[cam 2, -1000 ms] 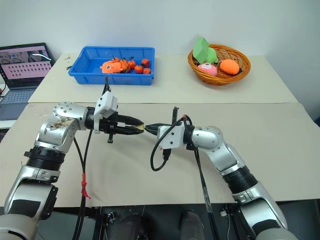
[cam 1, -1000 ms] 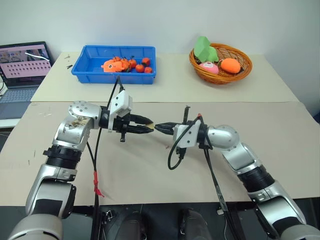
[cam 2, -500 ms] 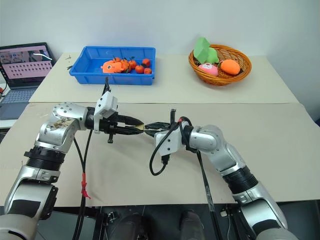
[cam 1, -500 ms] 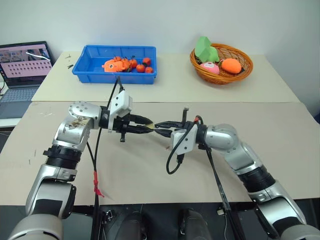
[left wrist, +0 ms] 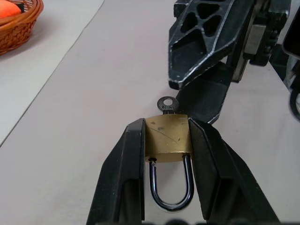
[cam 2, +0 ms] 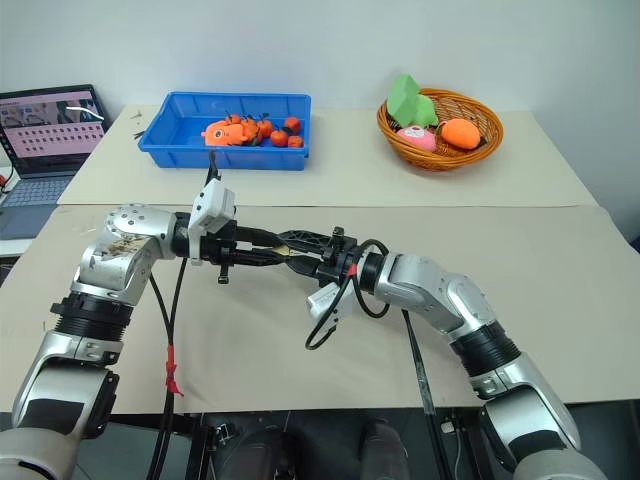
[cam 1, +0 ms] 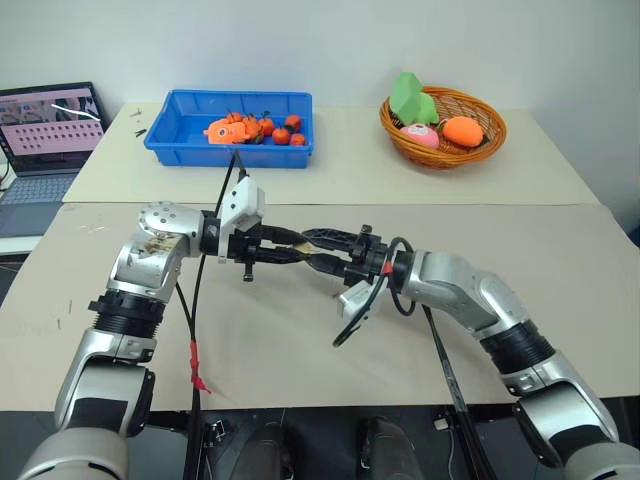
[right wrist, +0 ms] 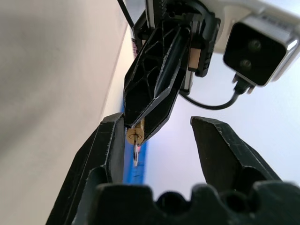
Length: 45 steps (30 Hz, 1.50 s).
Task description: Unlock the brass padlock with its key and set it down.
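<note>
The brass padlock's shackle points back between the left gripper's fingers, so the robot's right gripper needs to take the padlock's body [left wrist: 168, 134] to free the left gripper for the shackle.
The brass padlock [left wrist: 168, 138] is pinched by its body between the fingers [left wrist: 131, 154] of my left gripper [left wrist: 166, 124], which is shut on it. Its silvery shackle [left wrist: 171, 199] points back toward the wrist, and both shackle legs reach the body. The key [left wrist: 167, 103] sticks out of the padlock's far end with nothing holding it. My right gripper [cam 1: 318, 251] is open and faces the left one tip to tip over the middle of the table. Its fingers [right wrist: 110, 140] stand apart on either side of the key [right wrist: 135, 153].
A blue bin [cam 1: 180, 130] of orange toys stands at the back left. A wicker basket [cam 1: 440, 142] with toy fruit is at the back right, and a laptop [cam 1: 45, 130] is at the far left. Black cables hang beneath both wrists.
My right gripper has rolled at the wrist and opened, letting go of the key, which stays in the padlock. The left gripper and the padlock have not moved.
</note>
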Available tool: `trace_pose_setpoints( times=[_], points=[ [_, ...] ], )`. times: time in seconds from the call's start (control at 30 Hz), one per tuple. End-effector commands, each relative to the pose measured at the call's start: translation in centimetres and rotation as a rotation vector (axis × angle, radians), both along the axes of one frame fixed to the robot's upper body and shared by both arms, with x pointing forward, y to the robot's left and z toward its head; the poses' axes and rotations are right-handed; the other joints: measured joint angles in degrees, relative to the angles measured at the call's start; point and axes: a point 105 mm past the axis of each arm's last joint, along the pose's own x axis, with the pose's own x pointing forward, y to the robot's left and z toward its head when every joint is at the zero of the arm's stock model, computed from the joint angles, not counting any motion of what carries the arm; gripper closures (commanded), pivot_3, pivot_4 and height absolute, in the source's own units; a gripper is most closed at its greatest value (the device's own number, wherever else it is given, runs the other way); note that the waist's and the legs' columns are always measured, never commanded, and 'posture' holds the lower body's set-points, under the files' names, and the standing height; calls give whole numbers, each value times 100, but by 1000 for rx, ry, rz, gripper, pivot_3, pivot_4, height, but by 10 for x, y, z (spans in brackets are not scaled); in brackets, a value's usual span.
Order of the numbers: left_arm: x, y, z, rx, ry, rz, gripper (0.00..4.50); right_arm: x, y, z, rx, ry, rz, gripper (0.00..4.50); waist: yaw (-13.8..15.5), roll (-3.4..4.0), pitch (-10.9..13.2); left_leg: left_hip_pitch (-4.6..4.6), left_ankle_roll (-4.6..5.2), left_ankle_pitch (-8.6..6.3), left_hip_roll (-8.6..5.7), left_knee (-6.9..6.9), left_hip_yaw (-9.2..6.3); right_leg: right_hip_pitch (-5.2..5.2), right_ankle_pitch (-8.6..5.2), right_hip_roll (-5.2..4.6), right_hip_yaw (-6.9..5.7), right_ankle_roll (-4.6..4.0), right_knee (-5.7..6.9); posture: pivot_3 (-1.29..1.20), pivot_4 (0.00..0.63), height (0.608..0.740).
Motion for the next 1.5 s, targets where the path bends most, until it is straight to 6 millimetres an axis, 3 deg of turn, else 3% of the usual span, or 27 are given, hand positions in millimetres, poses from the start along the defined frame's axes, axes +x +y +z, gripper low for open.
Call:
trace_pose_setpoints(
  times=[0.03,0.37,1.03,1.13,1.27,1.33,1.5],
  points=[
    [-2,-3,7,9,-32,-20,3644,-2,-2,34,97,-143,30,1872,-5,0,0,0,0,0,0,0,0,1,0,0,0,0,0,0,150,684],
    [-2,-2,8,7,-33,-18,3644,2,3,11,27,-97,34,1872,-5,0,0,0,0,0,-1,0,0,2,0,0,0,0,0,0,150,684],
    [-1,-2,8,5,-37,-11,3644,-2,7,7,20,-61,60,1872,-8,0,0,0,0,0,-1,0,-1,2,0,0,0,0,0,0,150,684],
    [-1,-2,8,4,-38,-9,3644,-1,7,7,24,-56,58,2496,-8,0,0,0,0,0,-1,0,-1,2,0,0,0,0,0,0,150,684],
    [-1,-2,8,5,-38,-8,3644,-1,6,7,23,-56,58,3940,-8,0,0,0,0,0,-1,0,-1,2,0,0,0,0,0,0,150,684],
    [-1,-1,8,5,-38,-7,3644,-1,7,7,22,-56,57,4376,-8,0,0,0,0,0,-1,0,-1,2,0,0,0,0,0,0,150,684],
    [-1,-2,9,5,-38,-8,3644,1,6,8,28,-52,50,4383,-7,0,0,0,0,0,-1,0,-1,2,0,0,0,0,0,0,150,684]
  ],
)
